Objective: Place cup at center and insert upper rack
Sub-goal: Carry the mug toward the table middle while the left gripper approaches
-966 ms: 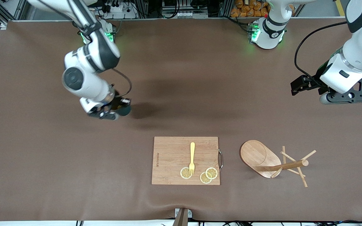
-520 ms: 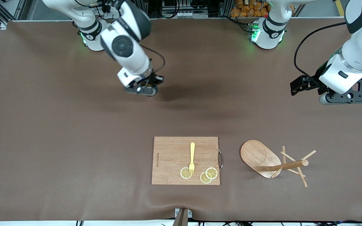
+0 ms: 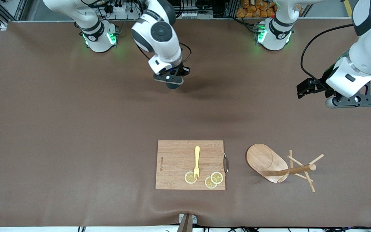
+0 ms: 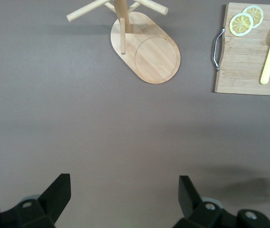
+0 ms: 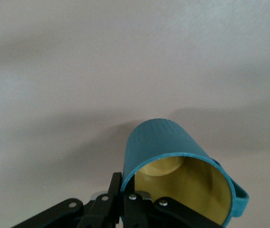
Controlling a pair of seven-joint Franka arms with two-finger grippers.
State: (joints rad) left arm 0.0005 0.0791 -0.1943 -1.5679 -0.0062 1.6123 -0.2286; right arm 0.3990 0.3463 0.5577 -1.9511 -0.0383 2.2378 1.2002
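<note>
My right gripper has the dark teal cup. It will let go of the cup on the bare mat [image 3: 184,91] between the cutting board and the robots' bases.
My right gripper [image 3: 172,80] is shut on the rim of the dark teal ribbed cup [image 5: 168,147] and holds it in the air over the table's middle, toward the robots' bases. In the front view only a dark sliver of the cup [image 3: 173,86] shows under the hand. One finger is inside the yellowish-tan inside, the other outside the wall [image 5: 115,190]. The wooden mug tree [image 3: 266,162] stands upright toward the left arm's end, beside the cutting board; it also shows in the left wrist view [image 4: 149,50]. My left gripper [image 4: 123,194] is open and empty, up over bare table.
A rectangular wooden cutting board [image 3: 175,161] with a metal handle lies near the front camera's edge. On it are a yellow fork [image 3: 197,161] and three lemon slices [image 3: 211,180]. The brown mat covers the whole table.
My right arm has carried the cup from the right arm's end toward the table's middle, up toward the bases. The left arm has barely moved.
</note>
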